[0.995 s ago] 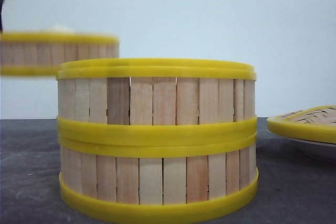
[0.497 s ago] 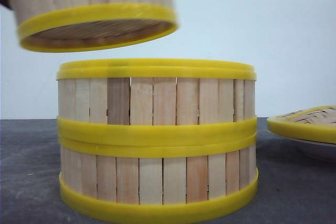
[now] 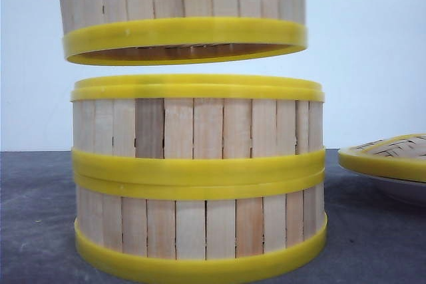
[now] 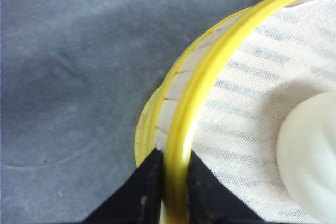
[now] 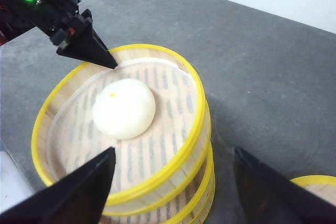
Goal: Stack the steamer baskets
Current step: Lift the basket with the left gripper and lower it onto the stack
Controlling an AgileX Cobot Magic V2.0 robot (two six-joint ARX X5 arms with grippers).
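Observation:
I am holding a steamer basket. I should use my left gripper to set it down on the yellow top rim of the stacked steamer baskets (image 3: pixel 200 84).
Two steamer baskets (image 3: pixel 200 177) stand stacked on the dark table, right in front of the front camera. The third steamer basket (image 3: pixel 183 11) hangs level a small gap above them, nearly centred over the stack. My left gripper (image 4: pixel 172 157) is shut on this basket's yellow top rim (image 4: pixel 210 66), one finger inside and one outside. A white bun (image 5: pixel 124 108) lies on a cloth liner inside the held basket (image 5: pixel 173 114). My right gripper (image 5: pixel 174 151) is open and hovers above the near side of that basket, touching nothing.
A flat woven lid with a yellow rim (image 3: pixel 389 154) rests on a white plate (image 3: pixel 399 187) to the right of the stack. The lid's edge (image 5: pixel 315 187) also shows in the right wrist view. Grey table (image 4: pixel 68 77) surrounds the stack.
The held basket has moved right from the upper left and has levelled out. It now hangs over the two stacked baskets. The stack and lid have not moved.

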